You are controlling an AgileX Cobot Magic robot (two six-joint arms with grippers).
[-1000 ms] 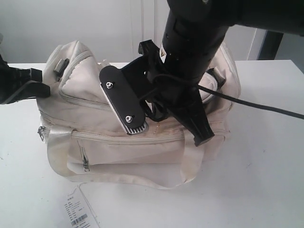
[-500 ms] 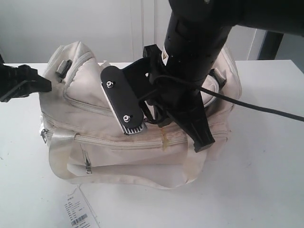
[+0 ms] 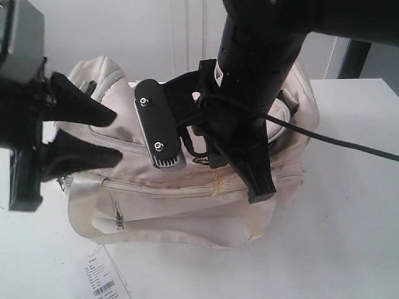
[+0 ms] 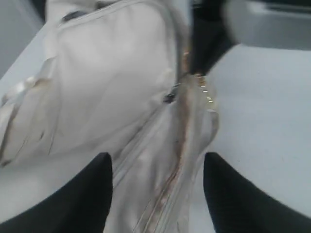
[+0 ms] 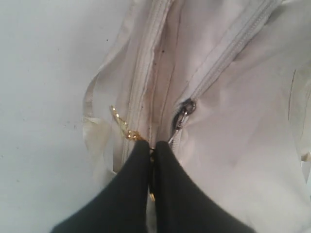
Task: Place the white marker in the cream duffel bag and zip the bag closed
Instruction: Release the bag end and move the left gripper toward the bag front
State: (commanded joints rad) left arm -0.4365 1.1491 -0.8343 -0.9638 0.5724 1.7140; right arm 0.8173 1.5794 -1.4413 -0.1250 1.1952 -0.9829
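Next, my right gripper releases the gold chain zipper pull, now held on top of the bag, and leaves it hanging over the bag's front pocket zipper (image 3: pixel 199 181) (image 5: pixel 137 103).
The cream duffel bag (image 3: pixel 187 199) lies on the white table (image 3: pixel 349 237), its front zip pocket facing the exterior camera. My right gripper (image 5: pixel 151 144) is shut on a gold chain zipper pull (image 5: pixel 122 125) on top of the bag, next to a dark zipper slider (image 5: pixel 185 108). The right arm (image 3: pixel 255 68) comes down over the bag's middle. My left gripper (image 3: pixel 118 136) stands open at the bag's left end, its black fingers (image 4: pixel 92 189) on either side of the bag's zipper seam (image 4: pixel 187 131) with nothing held. The white marker is out of view.
A paper tag with a barcode (image 3: pixel 103 281) lies on the table in front of the bag. A black cable (image 3: pixel 349 142) runs from the right arm off to the right. One strap handle (image 3: pixel 81 212) loops down the bag's front.
The left gripper has swung in from the left edge and now stands open at the bag's left end. The right gripper stays shut and has shifted slightly right, tugging the bag top.
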